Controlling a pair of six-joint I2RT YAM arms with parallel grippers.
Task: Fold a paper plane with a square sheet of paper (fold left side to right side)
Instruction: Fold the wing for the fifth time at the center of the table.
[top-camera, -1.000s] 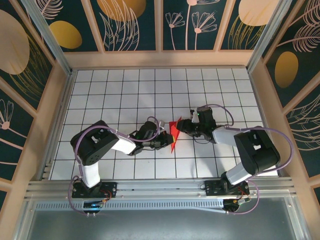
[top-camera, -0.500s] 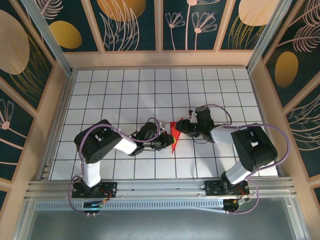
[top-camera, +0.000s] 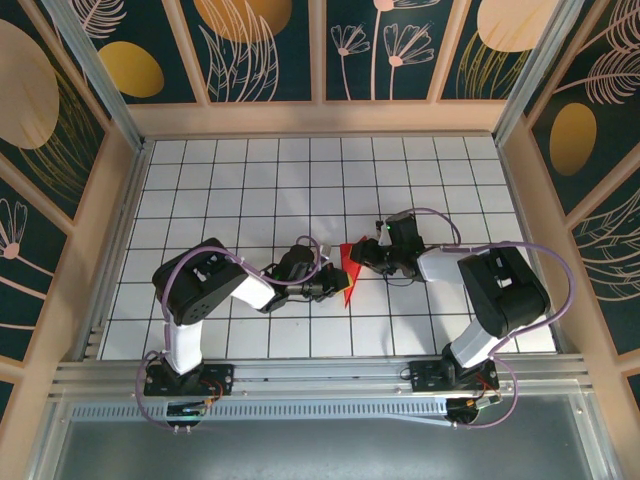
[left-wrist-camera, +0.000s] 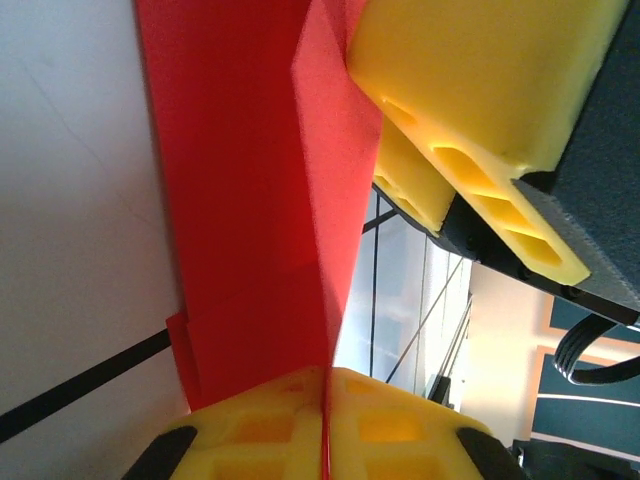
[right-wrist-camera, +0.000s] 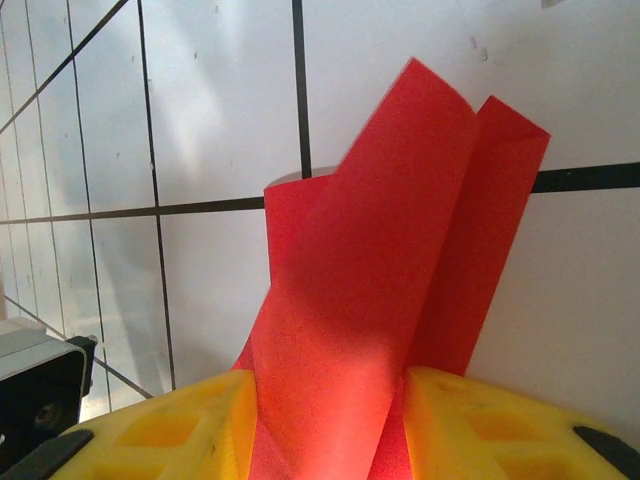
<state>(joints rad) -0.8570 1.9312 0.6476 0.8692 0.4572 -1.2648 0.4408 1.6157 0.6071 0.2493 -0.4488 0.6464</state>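
Note:
The fold of the red paper stands open above the low pinch of my left gripper, so it should open and pinch higher up, closer to my right gripper (top-camera: 350, 265).
The red paper (top-camera: 346, 268) is a narrow folded shape near the middle of the white grid table (top-camera: 250, 180), between the two arms. My left gripper (top-camera: 333, 289) reaches in from the left and is shut on its near lower edge. In the left wrist view the yellow fingertips (left-wrist-camera: 270, 430) pinch a thin upright flap of the red paper (left-wrist-camera: 250, 200). My right gripper (top-camera: 362, 252) comes in from the right at the paper's top. Its yellow fingers (right-wrist-camera: 170, 435) are part open astride a bulged fold of the red paper (right-wrist-camera: 400, 250), which fills the gap at the right gripper (right-wrist-camera: 328, 400). The right gripper's fingers (left-wrist-camera: 480, 70) stand close behind the flap.
Wooden walls with leaf panels (top-camera: 320, 50) enclose the table on three sides. An aluminium rail (top-camera: 320, 375) carrying both arm bases runs along the near edge. Bare grid tiles lie left, right and behind the paper.
My right gripper has lowered slightly, its forearm swinging with it. The left gripper and the paper have hardly moved.

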